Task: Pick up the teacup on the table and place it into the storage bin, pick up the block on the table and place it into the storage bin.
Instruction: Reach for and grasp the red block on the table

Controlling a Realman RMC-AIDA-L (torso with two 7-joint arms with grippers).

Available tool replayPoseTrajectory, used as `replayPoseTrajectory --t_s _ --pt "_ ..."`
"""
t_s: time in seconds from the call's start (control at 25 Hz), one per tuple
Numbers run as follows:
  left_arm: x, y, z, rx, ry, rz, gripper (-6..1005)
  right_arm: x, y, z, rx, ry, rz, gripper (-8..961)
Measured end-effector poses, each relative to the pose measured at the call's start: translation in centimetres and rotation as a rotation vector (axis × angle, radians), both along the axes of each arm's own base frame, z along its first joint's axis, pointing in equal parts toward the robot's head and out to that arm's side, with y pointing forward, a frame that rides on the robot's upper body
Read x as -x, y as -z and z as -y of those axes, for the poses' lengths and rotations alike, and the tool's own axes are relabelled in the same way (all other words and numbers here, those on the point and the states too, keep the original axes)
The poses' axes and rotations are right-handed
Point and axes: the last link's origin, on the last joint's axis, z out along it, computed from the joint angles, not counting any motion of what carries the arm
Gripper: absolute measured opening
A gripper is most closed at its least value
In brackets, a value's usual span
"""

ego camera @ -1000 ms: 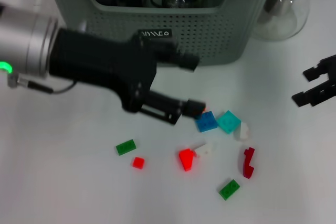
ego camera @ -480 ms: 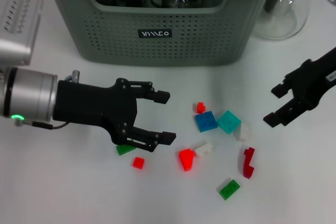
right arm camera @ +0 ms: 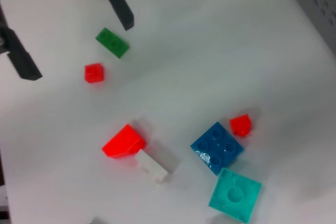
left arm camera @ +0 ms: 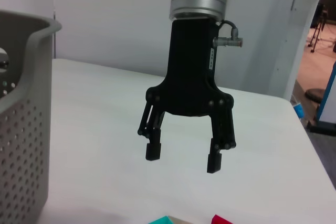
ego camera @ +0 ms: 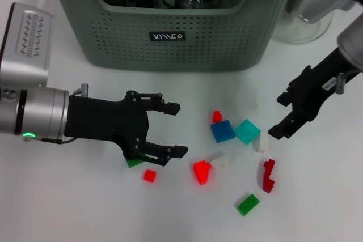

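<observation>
The dark red block (ego camera: 268,175) is between the white piece and the green block. My right gripper will go to it next and close there.
The storage bin (ego camera: 170,32) stands at the back and holds a dark pot and glassware; no teacup shows on the table. Several blocks lie in front of it: blue (ego camera: 223,131), teal (ego camera: 247,131), a small red one (ego camera: 216,116), a red wedge (ego camera: 201,171) and a white one (ego camera: 221,161). My left gripper (ego camera: 177,129) hangs open, left of the blocks, holding nothing. My right gripper (ego camera: 277,116) is open just right of the teal block and above a white piece (ego camera: 262,141). The left wrist view shows the right gripper (left arm camera: 184,161) open, above the table.
A clear glass pot (ego camera: 309,18) stands right of the bin, partly behind my right arm. More blocks lie nearer me: dark red (ego camera: 268,175), green (ego camera: 248,204), a small red one (ego camera: 149,175), and a green one (ego camera: 135,162) half under the left fingers.
My left gripper has drawn back leftward from the small red block and stayed open. My right gripper has come in from the right edge toward the teal and white blocks.
</observation>
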Motion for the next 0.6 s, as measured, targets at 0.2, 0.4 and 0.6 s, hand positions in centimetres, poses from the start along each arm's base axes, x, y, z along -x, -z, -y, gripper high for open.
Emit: replayPoseTrajectory --t_s 0.2,0.4,0.6 --pt "0.3 0.2 0.2 -0.030 0.057 -0.006 859 0.0 1.3 -0.3 -0.009 0.008 0.038 916" --pt "0.6 0.6 0.1 -0.051 0.075 -0.015 859 0.3 2.7 -0.8 -0.031 0.029 0.063 916" --pt "0.5 0.7 -0.1 -0.051 0.077 -0.016 859 0.8 4.2 -0.9 -0.046 0.075 0.067 917"
